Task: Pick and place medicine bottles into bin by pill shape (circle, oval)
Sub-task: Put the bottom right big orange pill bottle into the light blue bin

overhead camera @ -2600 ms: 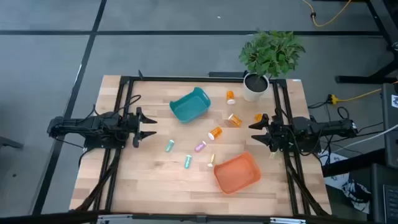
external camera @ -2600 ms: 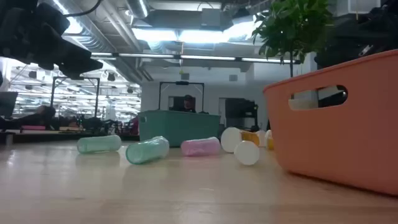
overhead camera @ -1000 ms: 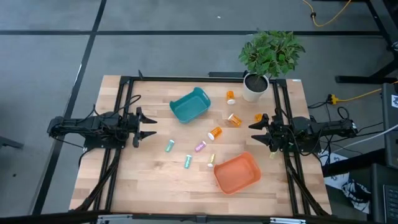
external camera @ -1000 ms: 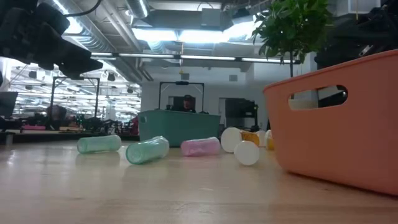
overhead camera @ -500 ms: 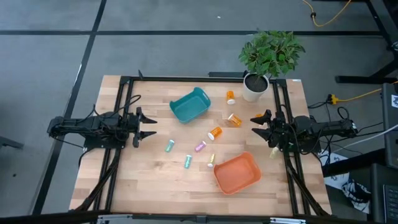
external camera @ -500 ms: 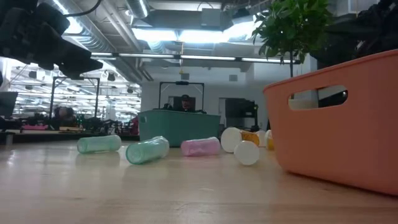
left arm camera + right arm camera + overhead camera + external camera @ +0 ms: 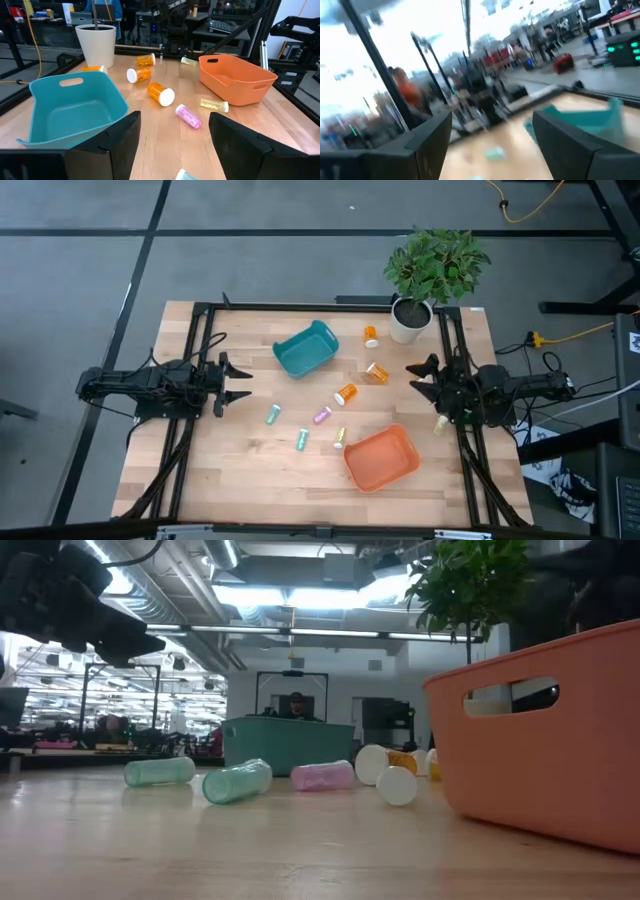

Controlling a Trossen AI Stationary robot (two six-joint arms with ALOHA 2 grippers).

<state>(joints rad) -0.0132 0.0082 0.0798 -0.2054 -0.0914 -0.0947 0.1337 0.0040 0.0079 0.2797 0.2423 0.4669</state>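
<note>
I need to next move my right gripper to the amber bottle nearest to it and close it on the bottle's body (image 7: 376, 371) beside its white cap.
Small pill bottles lie on their sides on the wooden table: amber ones with white caps (image 7: 371, 335), (image 7: 377, 372), (image 7: 345, 393), a teal one (image 7: 272, 415), a purple one (image 7: 322, 416), a green one (image 7: 302, 440) and a yellow one (image 7: 339, 439). A teal bin (image 7: 305, 348) stands upright at the far middle. An orange bin (image 7: 381, 459) stands at the near right. My left gripper (image 7: 246, 383) is open and empty at the table's left. My right gripper (image 7: 412, 378) is open and empty at the right, beside the amber bottles.
A potted plant in a white pot (image 7: 411, 318) stands at the far right corner. Black frame rails (image 7: 197, 350) run along both sides of the table. Another small bottle (image 7: 440, 425) lies by the right rail. Bare wood (image 7: 250, 480) lies at the near left.
My right gripper has risen and gone a little toward the table's far edge, turning as it went; its fingers stay open. My left arm and the bottles have kept still.
</note>
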